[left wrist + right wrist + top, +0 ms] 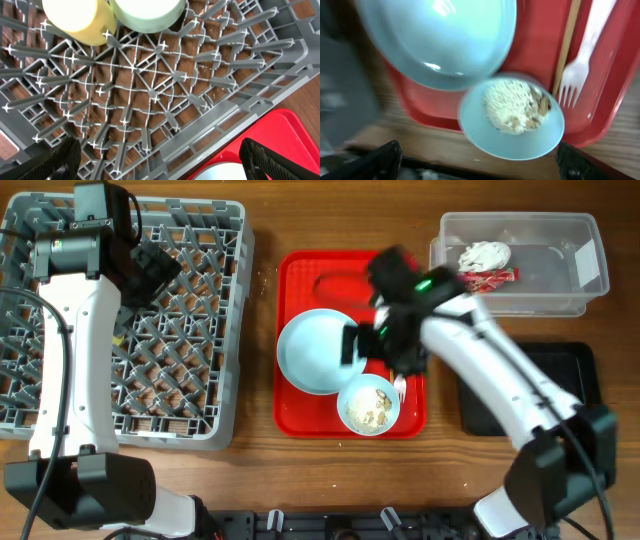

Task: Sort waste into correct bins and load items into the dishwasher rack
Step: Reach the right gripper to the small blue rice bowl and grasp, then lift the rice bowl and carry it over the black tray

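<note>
I will move my right gripper to the pale blue bowl next and close it on the bowl's rim point(341, 416) point(463, 126), on the side that faces the grey dishwasher rack.
The grey dishwasher rack point(190, 330) fills the left side. The left wrist view shows a small yellow cup point(77, 17) and a light green bowl point(147, 12) standing in the rack point(150, 95). My left gripper point(165, 167) hangs open and empty over the rack's right part point(160, 265). A pale blue plate point(312, 352) and a pale blue bowl point(368, 406) with rice scraps point(512, 107) sit on the red tray point(300, 275). My right gripper point(378, 352) hovers open above the bowl point(512, 130), holding nothing. A white fork point(580, 65) and a chopstick point(567, 40) lie beside the bowl.
The clear tub point(560, 230) at the back right holds a crumpled white napkin point(485, 255) and a red wrapper point(492, 277). The black tray point(570, 370) lies in front of it, partly under my right arm. Bare wooden table separates the rack from the red tray.
</note>
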Controlling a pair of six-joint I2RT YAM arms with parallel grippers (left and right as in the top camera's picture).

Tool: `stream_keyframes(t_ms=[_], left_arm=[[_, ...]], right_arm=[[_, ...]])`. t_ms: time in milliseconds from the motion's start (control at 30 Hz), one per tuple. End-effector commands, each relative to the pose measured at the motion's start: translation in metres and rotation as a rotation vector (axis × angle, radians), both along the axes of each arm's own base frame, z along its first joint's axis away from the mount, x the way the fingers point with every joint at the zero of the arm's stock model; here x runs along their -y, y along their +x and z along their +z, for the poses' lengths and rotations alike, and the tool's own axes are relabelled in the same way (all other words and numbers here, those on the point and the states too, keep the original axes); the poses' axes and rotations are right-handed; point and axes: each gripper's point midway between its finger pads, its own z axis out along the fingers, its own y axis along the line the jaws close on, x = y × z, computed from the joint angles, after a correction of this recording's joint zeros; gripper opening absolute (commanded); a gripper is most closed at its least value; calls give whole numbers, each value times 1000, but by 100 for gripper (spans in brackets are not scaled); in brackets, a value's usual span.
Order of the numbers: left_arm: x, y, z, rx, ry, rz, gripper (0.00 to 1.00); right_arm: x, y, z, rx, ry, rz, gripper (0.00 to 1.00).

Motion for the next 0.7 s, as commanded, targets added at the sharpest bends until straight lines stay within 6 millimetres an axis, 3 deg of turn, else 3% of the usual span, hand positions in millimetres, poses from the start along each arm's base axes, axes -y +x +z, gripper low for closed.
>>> stream_keyframes(t_ms=[0,100,167,200,333,400,567,667], left_arm=[[-2,-1,2,6,2,1,100],[-2,-1,2,6,2,1,100],[-2,-1,2,6,2,1,100],[-2,-1,2,6,2,1,100],[-2,-1,2,6,2,1,100],[-2,-1,2,6,2,1,100],[-2,-1,2,6,2,1,100],[-2,-1,2,6,2,1,100]], right_arm=[[-9,-17,-26,60,-162,-55,100],[-14,-29,-43,112,-251,-110,100],[-25,-33,-55,135,-236,-79,87],[-29,-37,-60,138,-235,-61,74],[-42,-41,-73,170,-252,58,56],[-35,-42,-78,181,-314,89,47],[-14,-48,-95,141,-443,111,40],[-14,-53,-106,112,-466,126,40]])
